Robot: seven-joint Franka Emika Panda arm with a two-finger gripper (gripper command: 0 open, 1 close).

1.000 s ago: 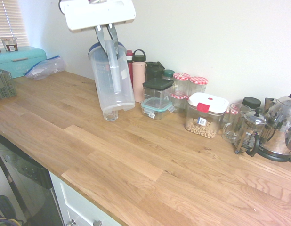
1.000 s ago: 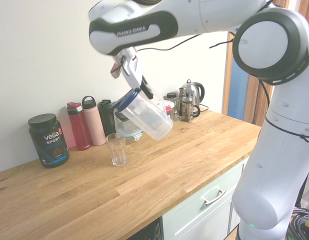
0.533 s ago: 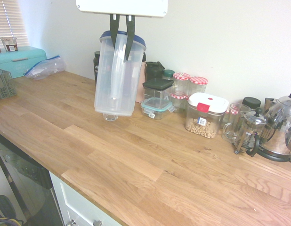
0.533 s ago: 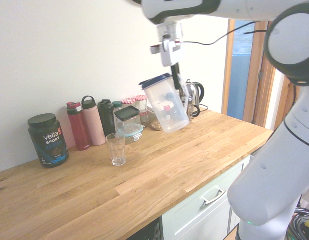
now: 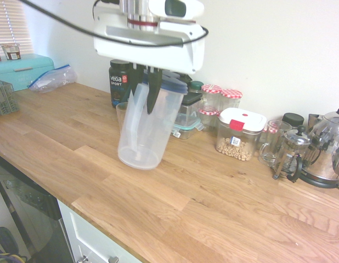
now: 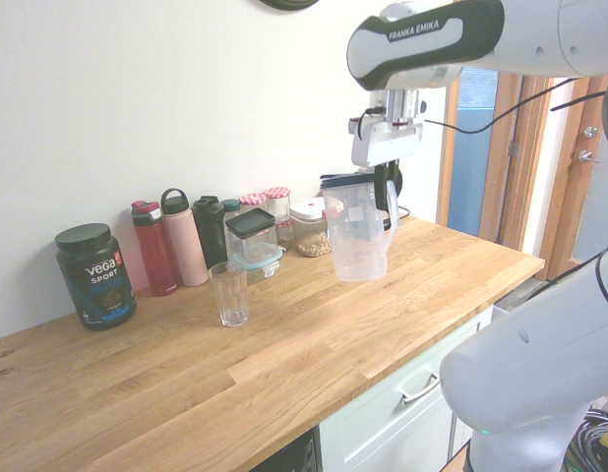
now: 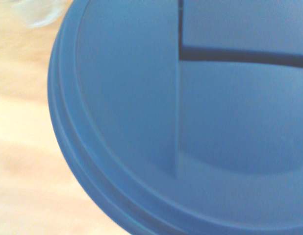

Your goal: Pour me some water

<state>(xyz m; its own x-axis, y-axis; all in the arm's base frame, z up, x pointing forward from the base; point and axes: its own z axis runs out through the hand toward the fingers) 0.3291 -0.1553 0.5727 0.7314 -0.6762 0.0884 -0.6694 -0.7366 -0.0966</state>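
The pitcher is in my gripper. Next, I set it down on the counter (image 6: pixel 381 287) between the white-lidded container and the drawer handle. The pitcher is still slightly tilted and well above the counter, so it's too early to let go.
A clear plastic pitcher (image 5: pixel 145 129) with a blue lid hangs tilted, its base above the wooden counter (image 5: pixel 213 208). My gripper (image 5: pixel 143 93) is shut on the pitcher's handle from above. In the second exterior view the pitcher (image 6: pixel 358 231) is well to the right of the drinking glass (image 6: pixel 228 293), and the gripper (image 6: pixel 387 189) holds its handle side. From the first exterior view the glass (image 5: pixel 121 111) peeks out behind the pitcher. The wrist view is filled by the blue lid (image 7: pixel 190 122), with the glass (image 7: pixel 41 12) as a blur at one corner. I cannot tell whether the glass holds water.
Along the wall stand a black Vega tub (image 6: pixel 94 275), bottles (image 6: pixel 184 239), lidded containers (image 5: pixel 241 132), jars (image 5: pixel 220 98), a French press (image 5: pixel 290 154) and a kettle (image 5: pixel 328 150). A teal bread box (image 5: pixel 20 70) and a plastic bag (image 5: pixel 51 78) sit at the far end.
The pitcher was tipped over the glass a second ago. It has since swung most of the way back upright and moved away from the glass over the counter, still held well above the wood.
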